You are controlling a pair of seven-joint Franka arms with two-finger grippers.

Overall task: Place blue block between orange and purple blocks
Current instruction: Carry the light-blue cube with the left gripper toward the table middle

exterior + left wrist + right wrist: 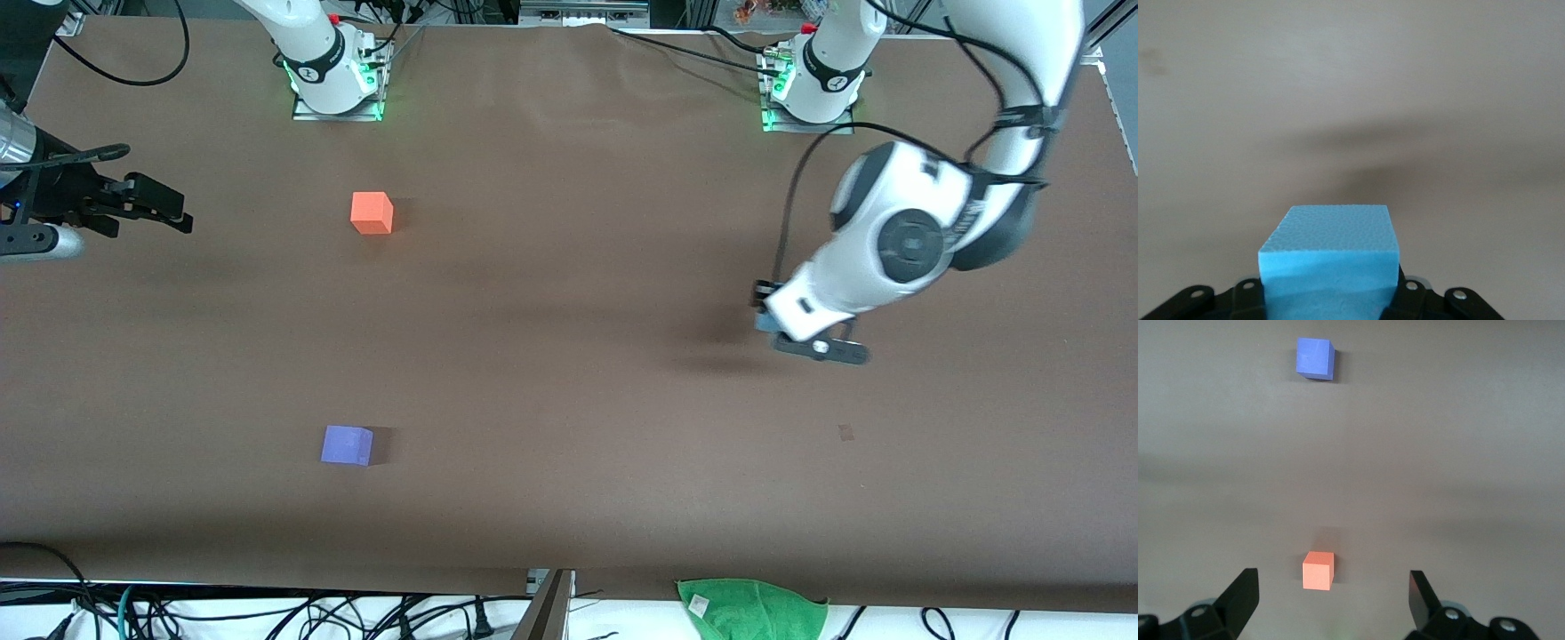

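Next, my left gripper releases the blue block in the open middle of the brown table (614, 316), short of the orange and purple blocks. The blue block is now held above the table.
My left gripper (766, 322) is shut on the blue block (1331, 260) and holds it above the brown table at the left arm's end; only a sliver of the block (761, 322) shows in the front view. The orange block (372, 213) sits toward the right arm's end. The purple block (347, 445) lies nearer to the front camera, almost in line with it. My right gripper (173, 206) is open and empty over the table's edge at the right arm's end. In the right wrist view the orange block (1318, 571) and the purple block (1315, 358) lie ahead of the open gripper (1333, 588).
A green cloth (751, 609) and cables (267, 613) hang off the table's edge nearest the front camera. A small dark mark (845, 433) is on the table near the left gripper. The arm bases (336, 80) stand along the table edge farthest from the front camera.
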